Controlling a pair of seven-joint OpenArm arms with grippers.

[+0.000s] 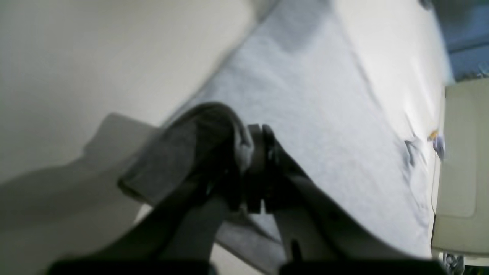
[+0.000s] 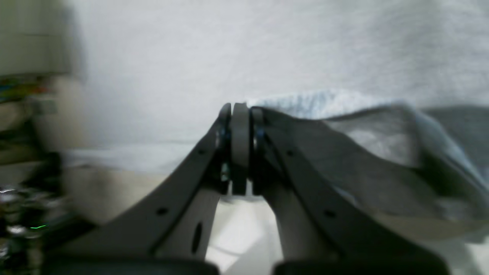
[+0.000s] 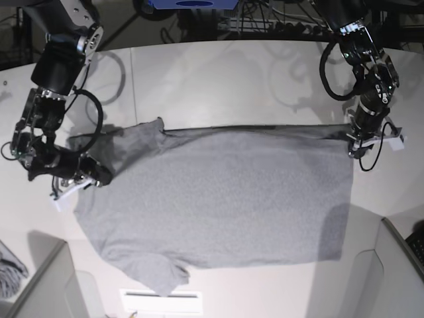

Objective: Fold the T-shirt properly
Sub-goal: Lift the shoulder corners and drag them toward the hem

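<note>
Next, my left gripper lets go of the T-shirt's near corner on the shirt's side edge [image 3: 352,159], just beyond the thin dark line.
The heather-grey T-shirt [image 3: 225,199] lies spread on the white table [image 3: 218,79], plain side up, with one sleeve at the far left [image 3: 151,132] and one at the near edge [image 3: 162,275]. Its far edge is turned over in a thin dark line. My left gripper [image 3: 353,140] is shut on the shirt's far right corner; in the left wrist view [image 1: 261,131] the cloth [image 1: 206,145] bunches beside the fingers. My right gripper [image 3: 99,177] is shut on the shirt's left edge near the neck; in the right wrist view [image 2: 240,109] a fold of shirt [image 2: 344,160] hangs from it.
A small striped cloth scrap [image 3: 10,268] lies at the near left. Beige raised panels stand at the near left [image 3: 50,285] and near right [image 3: 391,265]. A white label [image 3: 162,299] lies at the front edge. A small yellow object [image 1: 433,134] sits by a panel.
</note>
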